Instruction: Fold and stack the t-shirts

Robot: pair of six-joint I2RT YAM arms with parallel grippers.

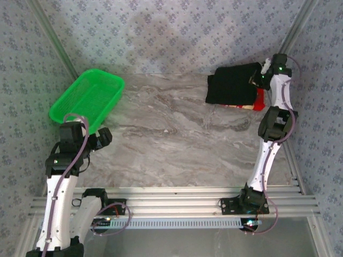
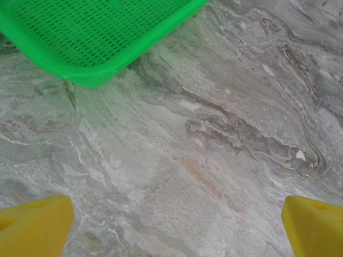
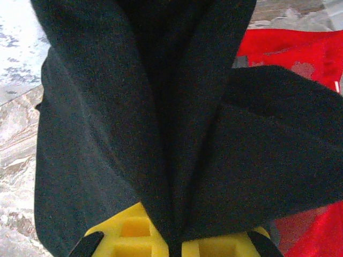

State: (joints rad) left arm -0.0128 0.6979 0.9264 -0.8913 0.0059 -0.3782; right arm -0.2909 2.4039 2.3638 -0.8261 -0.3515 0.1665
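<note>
My right gripper should drop the black t-shirt squarely on top of the red t-shirt (image 1: 240, 89), near the back wall.
The black t-shirt (image 1: 231, 84) lies folded at the far right of the table, on top of the red t-shirt (image 1: 259, 100), whose edge peeks out at its right. My right gripper (image 1: 259, 79) is shut on a fold of the black t-shirt (image 3: 161, 134); the cloth runs pinched between the yellow fingers (image 3: 128, 235), and red cloth (image 3: 300, 53) shows beyond it. My left gripper (image 1: 105, 136) hovers open over bare table near the left, its yellow fingertips (image 2: 32, 225) far apart with nothing between them.
A green mesh basket (image 1: 88, 100) stands at the far left, its corner (image 2: 91, 43) just beyond the left gripper. The marble tabletop (image 1: 177, 144) spreads between the arms. Patterned walls close in at the back and sides; a metal rail runs along the near edge.
</note>
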